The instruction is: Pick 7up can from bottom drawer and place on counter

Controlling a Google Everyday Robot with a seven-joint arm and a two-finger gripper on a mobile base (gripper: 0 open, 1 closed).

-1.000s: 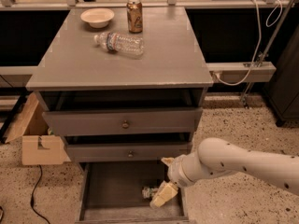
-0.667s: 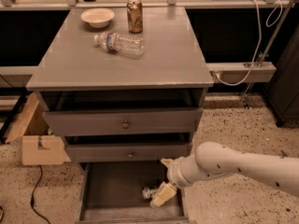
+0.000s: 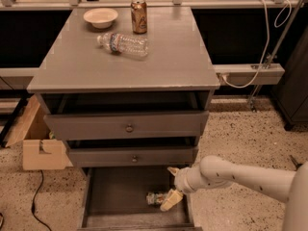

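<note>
I should grip the near end of the 7up can (image 3: 165, 196), closest to my fingers, leaving its far end sticking out.
The 7up can (image 3: 154, 198) lies on its side on the dark floor of the open bottom drawer (image 3: 115, 196), towards its right side. My gripper (image 3: 172, 185) reaches in from the right on a white arm, low over the drawer's right part. It is open, with the lower fingertip (image 3: 171, 200) right beside the can's right end and the other fingertip (image 3: 173, 170) nearer the cabinet. It holds nothing. The grey counter (image 3: 168, 66) is the top of the cabinet above.
On the counter lie a clear plastic bottle (image 3: 124, 44), a brown-gold can (image 3: 139, 15) and a white bowl (image 3: 100, 17). The two knobbed drawers above stand slightly open. A cardboard box (image 3: 41, 150) sits on the floor to the left, a white rail (image 3: 250, 73) with cables to the right.
The arm has shifted only slightly by the can. The can lies where it was.
</note>
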